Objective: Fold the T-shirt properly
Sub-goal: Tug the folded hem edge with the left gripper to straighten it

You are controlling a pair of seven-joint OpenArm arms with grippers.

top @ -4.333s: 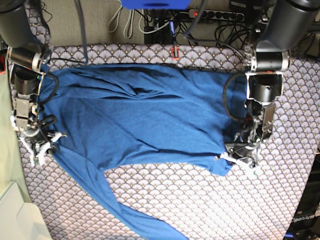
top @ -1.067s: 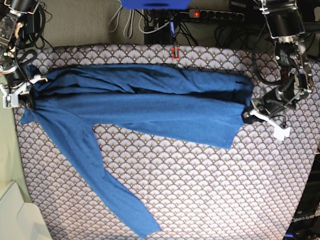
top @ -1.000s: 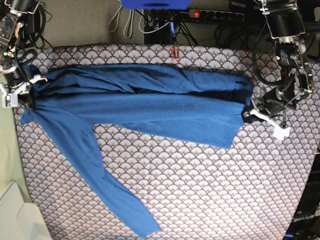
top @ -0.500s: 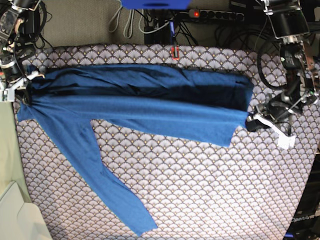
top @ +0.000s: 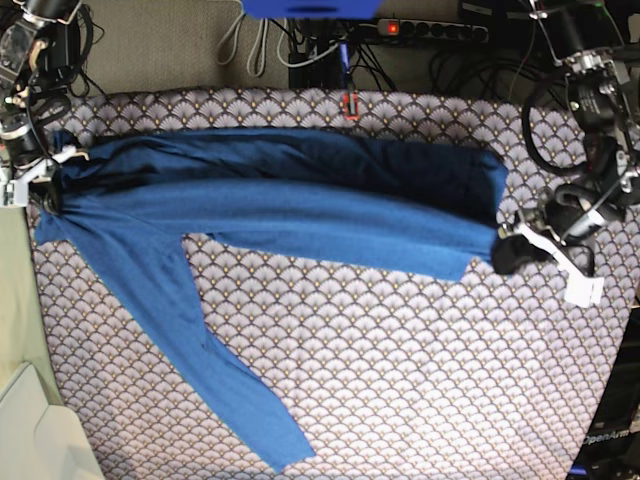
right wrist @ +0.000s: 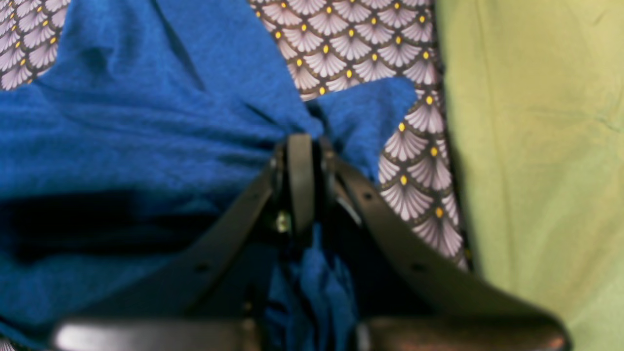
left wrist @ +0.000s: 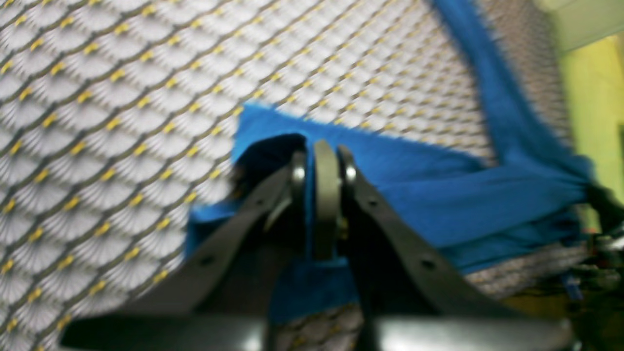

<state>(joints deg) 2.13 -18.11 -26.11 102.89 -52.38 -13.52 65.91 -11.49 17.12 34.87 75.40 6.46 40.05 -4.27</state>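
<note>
I should use my left gripper to let go of the T-shirt's edge on the far blue layer of the shirt (top: 489, 205), near the end of that layer.
The royal-blue long-sleeved T-shirt (top: 290, 205) is stretched as a long band across the patterned table, one sleeve (top: 200, 350) trailing toward the front. My left gripper (top: 505, 250), on the base view's right, is shut on the shirt's right-hand edge; the left wrist view shows blue fabric (left wrist: 438, 195) pinched between its fingers (left wrist: 325, 195). My right gripper (top: 45, 175), on the base view's left, is shut on the shirt's bunched left end, and the right wrist view shows the cloth (right wrist: 146, 122) gathered at its closed fingertips (right wrist: 300, 180).
The table carries a scallop-patterned cloth (top: 420, 370). A light green surface (right wrist: 531, 146) borders the table's left edge. A pale box (top: 35, 435) sits at the front left corner. Cables and a power strip (top: 430, 30) lie behind the table.
Both grippers have pulled the shirt from a broad spread into a folded, taut band. In the last half second the left gripper moved outward and slightly forward, stretching it further.
</note>
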